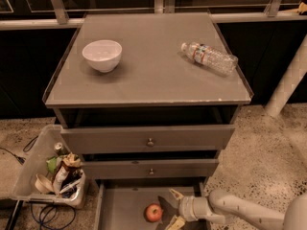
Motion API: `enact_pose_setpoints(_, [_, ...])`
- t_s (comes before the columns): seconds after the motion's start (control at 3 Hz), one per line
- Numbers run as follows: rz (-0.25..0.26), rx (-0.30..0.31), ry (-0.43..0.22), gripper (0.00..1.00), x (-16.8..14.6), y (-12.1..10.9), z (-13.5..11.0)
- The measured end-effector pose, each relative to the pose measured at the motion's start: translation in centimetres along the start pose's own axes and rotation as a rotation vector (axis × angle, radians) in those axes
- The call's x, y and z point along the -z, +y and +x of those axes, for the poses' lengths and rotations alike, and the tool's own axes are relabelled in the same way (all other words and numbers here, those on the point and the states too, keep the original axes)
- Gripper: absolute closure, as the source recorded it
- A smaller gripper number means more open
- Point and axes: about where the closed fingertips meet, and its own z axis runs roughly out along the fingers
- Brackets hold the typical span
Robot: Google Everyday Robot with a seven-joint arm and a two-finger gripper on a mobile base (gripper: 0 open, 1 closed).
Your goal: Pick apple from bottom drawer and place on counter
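Observation:
My gripper is to move over to the apple in the open bottom drawer and close around the apple's middle (153,212).
The apple (153,212), small, red with yellowish patches, lies on the flat grey floor of the open bottom drawer (120,206), near its middle. My gripper (173,209) reaches in from the lower right and sits just right of the apple, open, one finger (176,194) above and one low at the frame's edge. It holds nothing and a small gap shows between it and the apple. The grey counter (153,66) lies above, wide and glossy.
A white bowl (101,55) stands on the counter's left and a plastic water bottle (209,58) lies on its right. Two wider knobbed drawers (149,139) stand slightly open above the bottom one. A clear bin of rubbish (50,174) sits on the floor at the left.

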Motion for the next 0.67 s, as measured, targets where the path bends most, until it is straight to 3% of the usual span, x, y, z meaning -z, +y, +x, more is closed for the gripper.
enact_pose_setpoints(0.67, [0.011,-0.046,-0.007,0.0,-3.4,-1.9,1.9])
